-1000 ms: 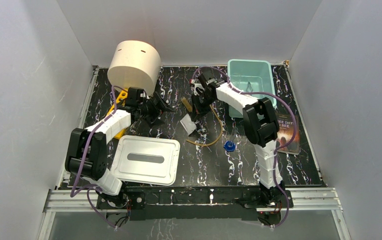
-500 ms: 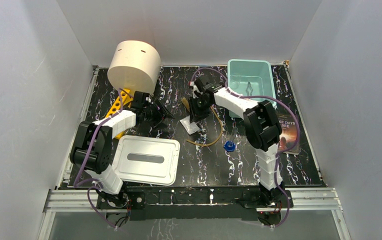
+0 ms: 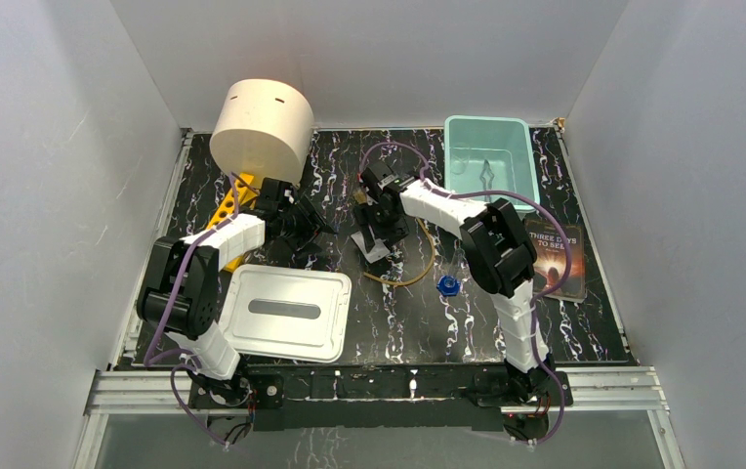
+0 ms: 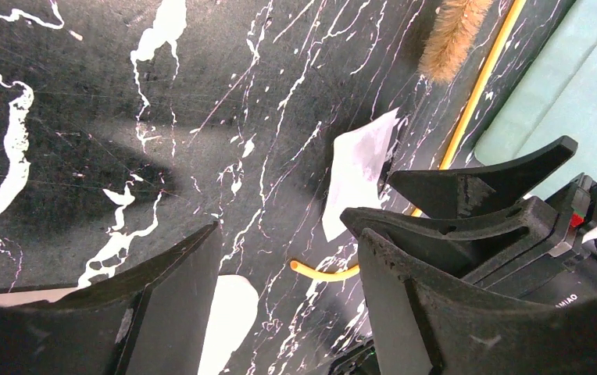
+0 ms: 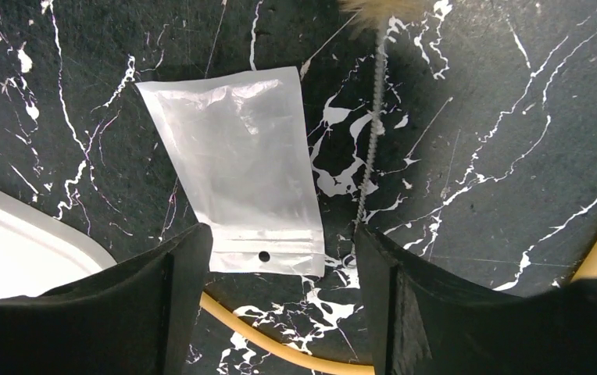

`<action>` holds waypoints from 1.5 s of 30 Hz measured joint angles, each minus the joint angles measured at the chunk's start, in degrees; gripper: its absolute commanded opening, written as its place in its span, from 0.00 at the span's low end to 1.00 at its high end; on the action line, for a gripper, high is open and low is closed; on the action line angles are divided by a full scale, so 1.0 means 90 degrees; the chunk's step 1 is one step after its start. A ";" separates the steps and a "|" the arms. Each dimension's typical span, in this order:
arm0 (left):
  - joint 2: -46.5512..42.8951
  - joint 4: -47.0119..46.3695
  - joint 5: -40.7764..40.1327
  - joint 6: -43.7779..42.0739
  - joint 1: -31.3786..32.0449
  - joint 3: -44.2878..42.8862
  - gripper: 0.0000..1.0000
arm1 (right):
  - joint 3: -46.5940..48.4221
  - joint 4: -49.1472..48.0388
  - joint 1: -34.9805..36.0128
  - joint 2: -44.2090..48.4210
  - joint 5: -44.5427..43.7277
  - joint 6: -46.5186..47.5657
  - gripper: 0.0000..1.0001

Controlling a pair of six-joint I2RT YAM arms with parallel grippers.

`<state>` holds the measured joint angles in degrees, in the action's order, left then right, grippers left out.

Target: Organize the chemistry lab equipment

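The brush's wire stem lies at my right gripper's finger beside the flat packet, so next I move clear of the stem and pinch the packet's corner [image 5: 316, 267].
A white packet [image 5: 241, 180] lies flat on the black marbled table, its holed end between the tips of my open right gripper [image 5: 280, 234], which hovers just above it. Beside the packet runs the wire stem of a brush [image 5: 373, 133], and a tan rubber tube [image 5: 280, 344] curves under the jaws. In the top view the right gripper [image 3: 381, 220] is over the packet [image 3: 374, 246]. My left gripper [image 3: 310, 223] stands open and empty to its left, near the yellow holed rack [image 3: 225, 210]. Its wrist view shows the packet [image 4: 358, 168], the brush head [image 4: 452, 39] and the tube [image 4: 475, 86]. Metal tongs [image 3: 486, 172] lie in the teal bin [image 3: 491, 127].
A big cream cylinder [image 3: 262, 122] stands at the back left. A white lid [image 3: 286, 311] lies at the front left. A blue cap [image 3: 447, 285] sits at centre front. A dark-covered book [image 3: 555, 256] lies at the right, beside the bin.
My right gripper has gone from shut to open and shifted left and lower over the packet. The left gripper has narrowed a little and moved slightly right.
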<state>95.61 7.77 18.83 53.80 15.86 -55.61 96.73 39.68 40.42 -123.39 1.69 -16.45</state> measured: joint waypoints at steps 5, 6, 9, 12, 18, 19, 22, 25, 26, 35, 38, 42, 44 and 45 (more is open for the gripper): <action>0.0000 -0.0005 0.0002 -0.0002 0.0000 0.0000 0.63 | 0.0039 0.0058 0.0066 -0.0022 -0.0100 0.0044 0.74; 0.0000 -0.0005 0.0002 -0.0005 0.0000 0.0000 0.63 | 0.0039 0.0066 0.0078 -0.0024 -0.0114 0.0044 0.73; 0.0000 -0.0005 0.0002 -0.0012 0.0000 -0.0002 0.63 | 0.0039 0.0075 0.0097 -0.0024 -0.0199 0.0041 0.71; 0.0000 -0.0005 0.0005 -0.0024 0.0000 -0.0005 0.63 | 0.0075 0.0126 0.0121 -0.0032 -0.0362 0.0041 0.72; 0.0000 0.0000 0.0007 -0.0051 0.0000 -0.0044 0.64 | 0.0551 0.0481 0.0194 -0.0117 -0.0743 0.0104 0.74; 0.0000 -0.0002 0.0007 -0.0058 0.0000 -0.0058 0.64 | 0.0631 0.0498 0.0209 -0.0117 -0.0780 0.0126 0.73; 0.0000 -0.0007 0.0010 -0.0085 0.0000 -0.0080 0.64 | 0.0789 0.0520 0.0245 -0.0117 -0.0794 0.0185 0.70; 0.0000 -0.0007 0.0024 -0.0097 0.0000 -0.0080 0.64 | 0.0804 0.0588 0.0267 -0.0119 -0.0702 0.0204 0.69; 0.0000 -0.0005 0.0027 -0.0100 0.0000 -0.0080 0.64 | 0.0801 0.0614 0.0267 -0.0121 -0.0661 0.0204 0.69; 0.0000 -0.0005 0.0049 -0.0126 0.0000 -0.0080 0.64 | 0.0491 0.0617 0.0272 -0.0124 -0.0243 0.0153 0.68; 0.0000 -0.0002 0.0053 -0.0138 0.0000 -0.0080 0.64 | 0.0410 0.0622 0.0272 -0.0126 -0.0216 0.0126 0.68; 0.0000 -0.0002 0.0053 -0.0146 0.0000 -0.0080 0.64 | 0.0316 0.0612 0.0272 -0.0129 -0.0289 0.0109 0.68; 0.0000 -0.0002 0.0053 -0.0146 0.0000 -0.0080 0.64 | 0.0260 0.0619 0.0272 -0.0148 -0.0335 0.0095 0.68; 0.0000 -0.0002 0.0053 -0.0146 0.0000 -0.0080 0.64 | 0.0238 0.0617 0.0272 -0.0165 -0.0362 0.0083 0.67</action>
<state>95.61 7.75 19.31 52.49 15.86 -56.34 98.87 45.23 42.87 -124.88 -1.56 -15.70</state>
